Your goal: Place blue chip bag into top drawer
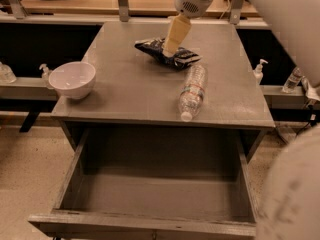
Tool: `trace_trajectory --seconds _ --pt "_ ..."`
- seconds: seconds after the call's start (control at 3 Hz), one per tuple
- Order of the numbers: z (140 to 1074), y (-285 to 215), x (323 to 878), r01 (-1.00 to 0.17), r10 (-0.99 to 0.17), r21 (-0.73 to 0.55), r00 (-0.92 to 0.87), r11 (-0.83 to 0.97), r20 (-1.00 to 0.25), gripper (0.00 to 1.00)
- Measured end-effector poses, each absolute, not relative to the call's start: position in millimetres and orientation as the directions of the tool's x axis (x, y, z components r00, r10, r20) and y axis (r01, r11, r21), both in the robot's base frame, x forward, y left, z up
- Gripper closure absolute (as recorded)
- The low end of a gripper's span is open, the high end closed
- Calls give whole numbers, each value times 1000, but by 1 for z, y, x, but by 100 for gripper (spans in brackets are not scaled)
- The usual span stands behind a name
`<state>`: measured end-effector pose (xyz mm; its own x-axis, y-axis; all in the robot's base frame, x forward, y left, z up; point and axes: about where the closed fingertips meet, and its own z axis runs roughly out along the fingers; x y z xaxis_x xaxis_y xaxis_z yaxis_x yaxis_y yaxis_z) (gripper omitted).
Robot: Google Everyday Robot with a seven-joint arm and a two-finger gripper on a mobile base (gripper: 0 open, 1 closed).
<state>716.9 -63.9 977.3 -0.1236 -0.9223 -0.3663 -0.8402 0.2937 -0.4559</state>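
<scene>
The robot's gripper should next close on the bowl-side half [154, 48] of the blue chip bag, farther away from the clear plastic water bottle.
The blue chip bag [172, 55] lies crumpled on the grey table top [125, 89], toward the back middle. My gripper [172, 46] hangs from the arm at the top of the camera view and reaches down right over the bag, its cream finger [176, 34] covering the bag's middle. The top drawer [150, 224] is pulled out wide open below the table's front edge, and its inside shows only bare boards.
A clear plastic water bottle [192, 91] lies on its side just in front and to the right of the bag. A white bowl [72, 79] stands at the table's left edge. Part of the robot's white body [292, 184] fills the right side.
</scene>
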Motion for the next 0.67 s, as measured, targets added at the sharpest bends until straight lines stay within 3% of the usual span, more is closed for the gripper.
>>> trace_trajectory --seconds 0.67 --pt "885 1 761 -900 -895 -290 -193 324 -402 0"
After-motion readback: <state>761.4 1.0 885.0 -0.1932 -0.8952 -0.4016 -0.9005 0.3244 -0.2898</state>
